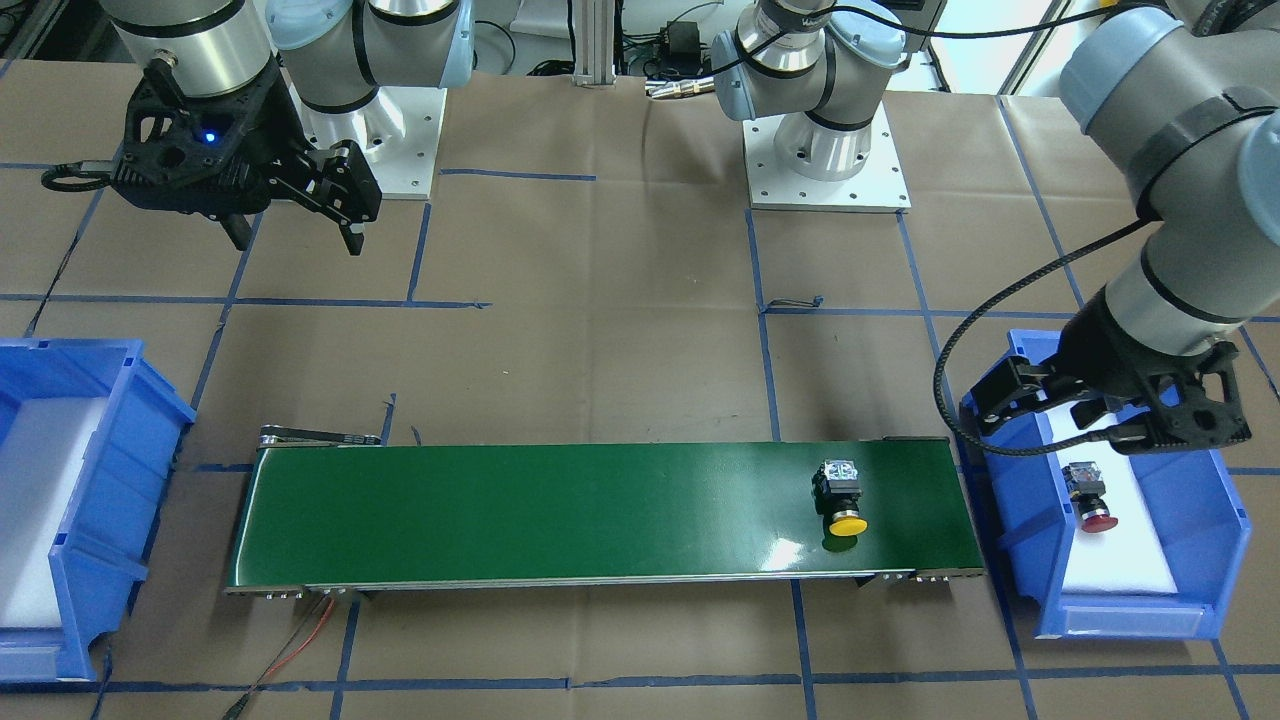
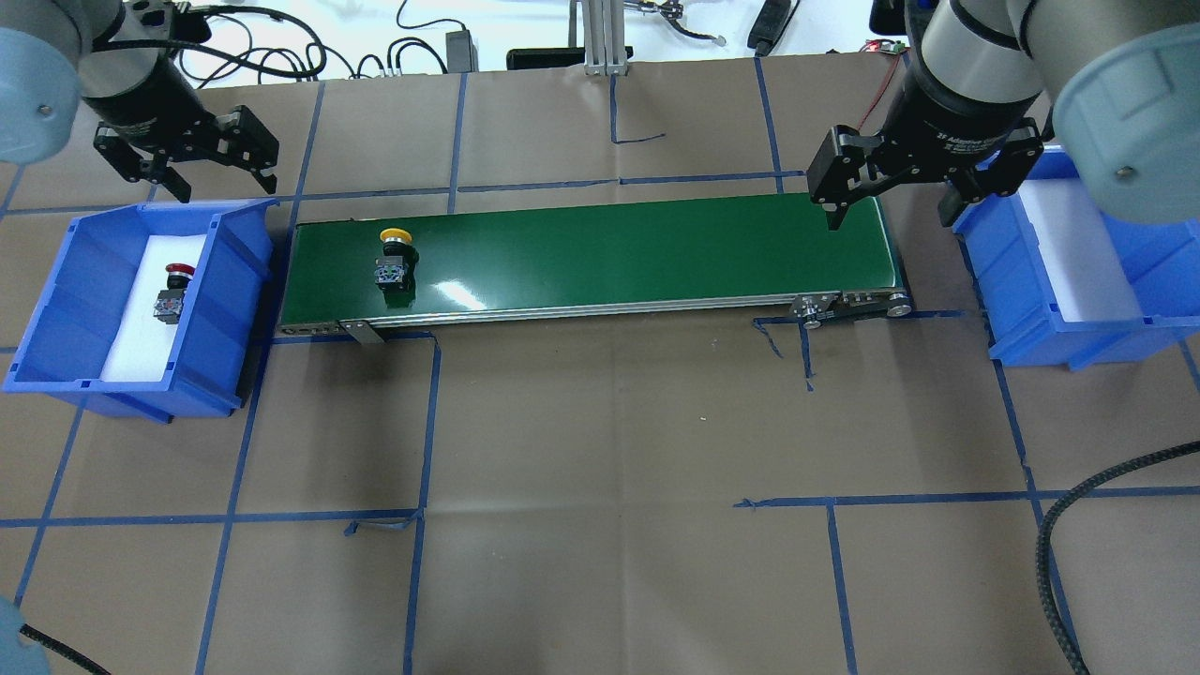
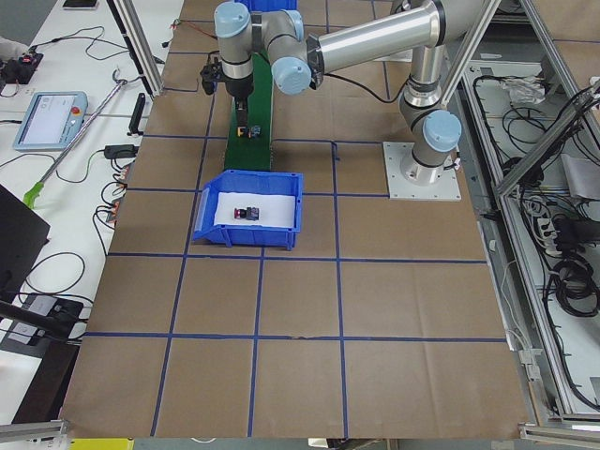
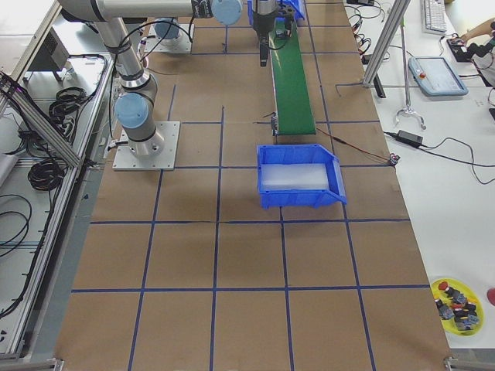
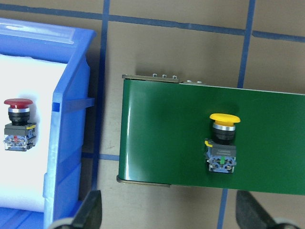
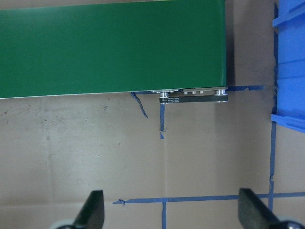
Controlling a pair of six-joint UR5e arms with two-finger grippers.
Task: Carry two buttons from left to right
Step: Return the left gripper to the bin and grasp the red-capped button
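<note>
Next, I move my left gripper to the red button on the white foam and close it on the button's boxy body (image 1: 1084,479) (image 5: 20,133), behind the button's cap.
The yellow-capped button (image 1: 840,500) lies on its side on the green conveyor belt (image 1: 550,510) near its left-arm end; it also shows in the overhead view (image 2: 394,258) and the left wrist view (image 5: 223,140). The red button (image 1: 1090,495) lies on white foam in the left blue bin (image 2: 234,281), and shows in the overhead view (image 2: 172,292) and the left wrist view (image 5: 18,125). My left gripper (image 2: 202,169) is open and empty, raised over the bin's far corner. My right gripper (image 2: 891,202) is open and empty above the belt's other end.
A second blue bin (image 2: 1012,272) with white foam stands past the belt's right end. The belt's roller bracket (image 6: 193,97) juts out at that end. Brown paper with blue tape lines covers the table. Cables lie along the far edge.
</note>
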